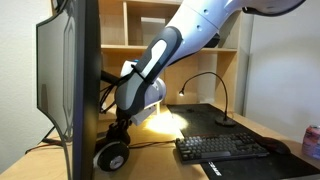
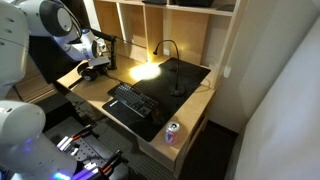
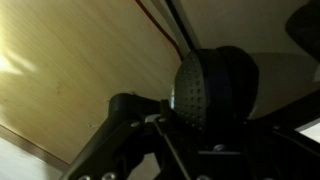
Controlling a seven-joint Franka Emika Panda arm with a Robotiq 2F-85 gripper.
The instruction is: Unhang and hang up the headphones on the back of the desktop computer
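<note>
I need to release the black headphones, now hanging low by the desk, on the desk (image 1: 158, 156) beside the keyboard's end nearest the desktop computer.
The monitor (image 1: 72, 80) stands at the left of the desk, with its dark back and edge towards me. The black headphones hang just behind its lower edge. One round earcup with a silver-grey ring (image 1: 112, 156) is low by the desk. My gripper (image 1: 120, 126) is right above that earcup and looks shut on the other earcup. In the wrist view a perforated earcup pad (image 3: 212, 85) fills the middle, and my dark gripper fingers (image 3: 190, 135) sit around the thick earcup. In an exterior view the gripper (image 2: 98, 62) is at the desk's far left.
A black keyboard (image 1: 222, 148) (image 2: 135, 100) lies on a dark desk mat. A gooseneck lamp (image 1: 223, 120) (image 2: 177, 90) lights the desk's back. A drinks can (image 2: 172, 132) stands near the front corner. Wooden shelves (image 1: 130, 25) rise behind. Cables (image 3: 165, 25) trail by the monitor.
</note>
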